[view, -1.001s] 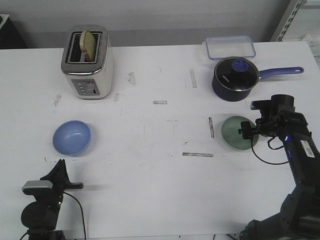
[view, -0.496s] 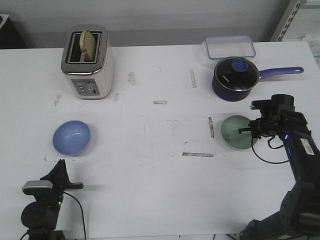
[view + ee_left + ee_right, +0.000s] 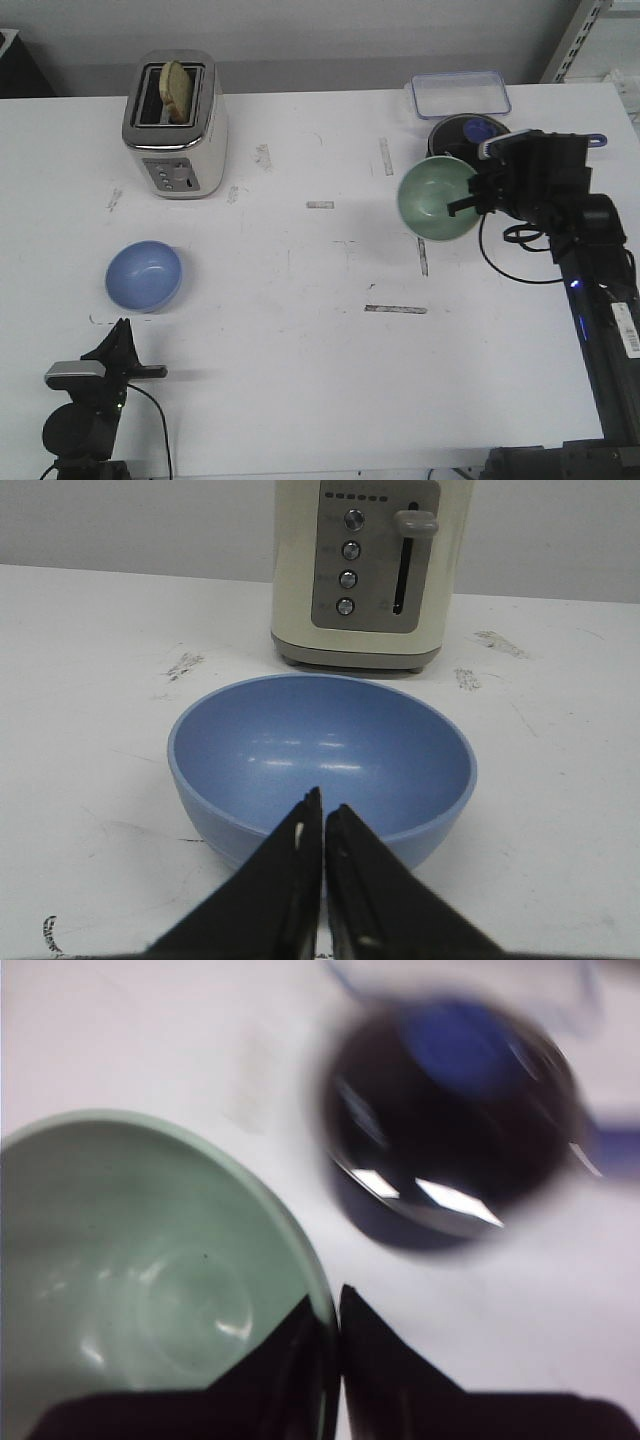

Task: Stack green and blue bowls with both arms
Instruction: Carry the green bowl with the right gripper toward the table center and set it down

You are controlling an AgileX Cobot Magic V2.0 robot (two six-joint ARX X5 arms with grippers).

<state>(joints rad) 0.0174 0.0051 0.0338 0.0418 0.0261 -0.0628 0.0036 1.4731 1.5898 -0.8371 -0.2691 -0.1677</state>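
The green bowl will leave my right gripper on the table (image 3: pixel 295 313) between the blue bowl and the frontmost dark mark. The green bowl still hangs tilted in the air.
The green bowl (image 3: pixel 436 198) hangs in the air at the right, tilted with its opening toward the camera. My right gripper (image 3: pixel 470 200) is shut on its rim, one finger inside and one outside; the right wrist view shows the bowl (image 3: pixel 130 1280) and the gripper (image 3: pixel 332 1305) on its edge. The blue bowl (image 3: pixel 144 275) stands upright on the table at the left. My left gripper (image 3: pixel 322 805) is shut and empty, just in front of the blue bowl (image 3: pixel 320 760), low near the table's front edge.
A cream toaster (image 3: pixel 176 125) with a slice of bread stands at the back left. A dark navy saucepan (image 3: pixel 470 135) with a long handle and a clear blue-rimmed container (image 3: pixel 460 93) stand at the back right, just behind the lifted bowl.
My right gripper has lifted the green bowl off the table and carried it up and back toward the saucepan. The left arm and blue bowl have not moved.
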